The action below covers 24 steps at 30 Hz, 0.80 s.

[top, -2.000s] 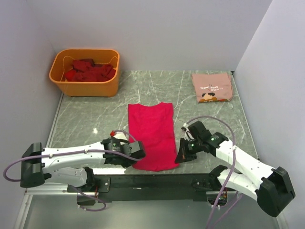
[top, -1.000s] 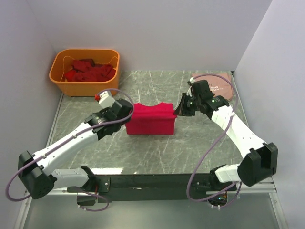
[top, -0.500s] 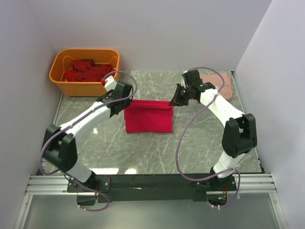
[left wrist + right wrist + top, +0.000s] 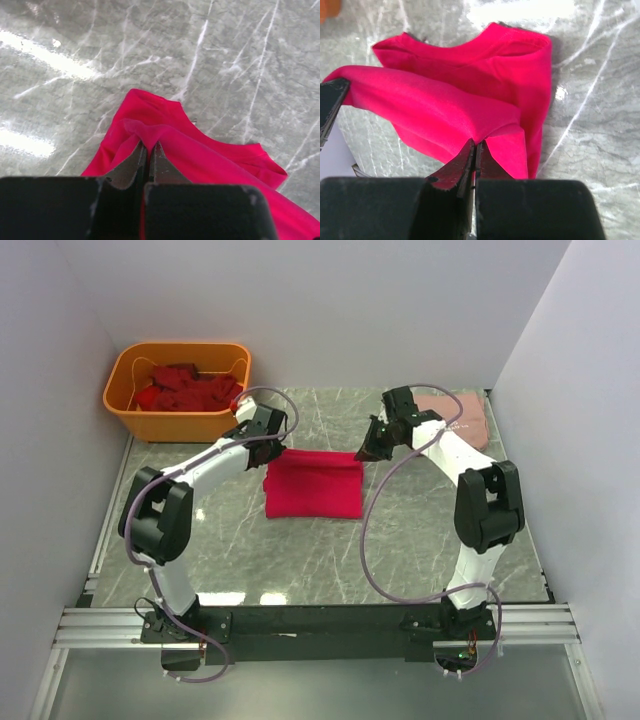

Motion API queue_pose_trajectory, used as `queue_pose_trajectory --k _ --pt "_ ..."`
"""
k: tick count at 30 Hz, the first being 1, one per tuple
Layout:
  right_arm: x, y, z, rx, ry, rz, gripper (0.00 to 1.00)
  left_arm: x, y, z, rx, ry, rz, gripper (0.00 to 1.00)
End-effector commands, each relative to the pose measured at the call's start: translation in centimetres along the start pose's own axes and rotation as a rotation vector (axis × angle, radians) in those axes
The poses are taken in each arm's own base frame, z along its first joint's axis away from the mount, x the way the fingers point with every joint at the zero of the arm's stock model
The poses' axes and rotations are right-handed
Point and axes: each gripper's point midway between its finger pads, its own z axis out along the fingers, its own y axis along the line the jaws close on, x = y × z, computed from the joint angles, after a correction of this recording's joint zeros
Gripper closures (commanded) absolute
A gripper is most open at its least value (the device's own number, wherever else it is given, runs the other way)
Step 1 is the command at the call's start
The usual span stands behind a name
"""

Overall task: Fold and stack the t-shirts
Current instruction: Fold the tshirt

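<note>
I will let go of the crimson-pink t-shirt's corner, now held just above the table, with my left gripper at the shirt's neckline end [image 4: 279, 439], close to the orange tub.
The bright crimson-pink t-shirt [image 4: 313, 485] lies folded in half on the marble table, its doubled edge at the near side. My left gripper [image 4: 275, 450] is shut on its far left corner [image 4: 142, 131]. My right gripper [image 4: 362, 453] is shut on its far right corner [image 4: 490, 127]. Both hold the corners just above the table. The salmon-pink t-shirt [image 4: 462, 415] lies folded at the back right, partly hidden by my right arm. Dark red t-shirts [image 4: 187, 388] lie in the orange tub [image 4: 180, 424].
The orange tub stands at the back left, close behind my left gripper. White walls close the back and both sides. Cables loop from both arms over the table [image 4: 300, 560].
Both grippers carried the shirt's near hem up and over to the far edge, folding it in half. In the last half second they lowered slightly and the cloth settled flatter.
</note>
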Motion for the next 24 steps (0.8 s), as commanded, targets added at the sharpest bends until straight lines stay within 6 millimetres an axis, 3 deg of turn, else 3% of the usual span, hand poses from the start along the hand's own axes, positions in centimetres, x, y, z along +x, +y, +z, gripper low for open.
queue_pose_trajectory --k 1,3,4,7,13,15,17,24 --pt "-1.1 1.5 -2.6 -0.066 -0.085 -0.034 1.00 -3.3 -2.2 -2.8 0.098 -0.065 -0.035 0.99" --pt "-0.5 2.2 -4.2 -0.108 -0.101 -0.053 1.00 -2.4 -0.6 -3.2 0.078 -0.057 -0.039 0.99" --pt "0.4 1.5 -4.3 -0.101 -0.089 -0.057 1.00 -3.0 -0.6 -4.7 0.106 -0.071 -0.051 0.99" --pt "1.7 1.5 -6.0 -0.121 -0.098 -0.071 1.00 -2.3 -0.1 -6.9 0.170 -0.054 -0.061 0.99" --pt "2.4 1.4 -7.8 -0.129 -0.125 -0.086 1.00 -2.3 -1.2 -10.6 0.273 -0.066 -0.045 0.99" --pt "2.2 1.6 -7.8 -0.146 -0.121 -0.084 1.00 -3.0 -1.3 -10.4 0.261 -0.093 -0.039 0.99" --pt "2.0 1.7 -7.8 -0.154 -0.123 -0.079 1.00 -2.6 -0.6 -9.0 0.185 -0.076 -0.007 0.99" --pt "0.5 0.8 -5.8 -0.137 -0.120 -0.041 1.00 -3.0 -2.3 -5.7 0.146 -0.068 0.014 0.99"
